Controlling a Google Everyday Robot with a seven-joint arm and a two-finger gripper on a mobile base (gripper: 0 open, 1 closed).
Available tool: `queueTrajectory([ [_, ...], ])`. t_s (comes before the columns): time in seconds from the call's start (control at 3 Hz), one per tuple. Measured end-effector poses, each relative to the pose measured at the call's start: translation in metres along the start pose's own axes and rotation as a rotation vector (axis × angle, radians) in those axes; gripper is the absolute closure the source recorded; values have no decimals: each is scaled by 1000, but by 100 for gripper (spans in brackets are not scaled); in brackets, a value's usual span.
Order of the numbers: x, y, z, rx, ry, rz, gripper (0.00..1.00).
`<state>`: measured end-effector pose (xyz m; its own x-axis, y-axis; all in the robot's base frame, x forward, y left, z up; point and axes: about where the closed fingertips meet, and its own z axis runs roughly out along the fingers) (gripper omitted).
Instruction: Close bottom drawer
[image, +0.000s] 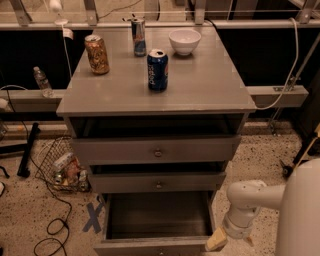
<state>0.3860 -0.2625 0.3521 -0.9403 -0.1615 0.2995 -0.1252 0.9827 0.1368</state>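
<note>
Next, I move my gripper around to the outside of the front corner (204, 242) of the bottom drawer nearest the white arm.
The bottom drawer (159, 217) of the grey cabinet stands pulled far out, its deep plain box empty and its front edge at the bottom of the view. The middle drawer (158, 182) and the top drawer (158, 149) above it are each pulled out a little. My gripper (220, 240) hangs from the white arm (250, 200) at the lower right, just off the right front corner of the bottom drawer. One tan fingertip (216, 240) shows beside the drawer's right wall.
On the cabinet top (210, 85) stand a blue can (157, 69), a brown can (96, 54), a slim can (138, 36) and a white bowl (184, 41). A wire basket of rubbish (62, 165) and cables lie on the floor to the left. A blue X is taped on the floor (93, 216).
</note>
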Motion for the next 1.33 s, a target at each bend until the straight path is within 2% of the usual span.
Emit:
queueTrajectory([
  [0.33,-6,-7,36,2,13,65,0],
  [0.67,-12,2,77,-15,30,101,0],
  [1.0,-15,14,106,-29,54,93,0],
  [1.33,-18,37,130,-54,87,35,0],
])
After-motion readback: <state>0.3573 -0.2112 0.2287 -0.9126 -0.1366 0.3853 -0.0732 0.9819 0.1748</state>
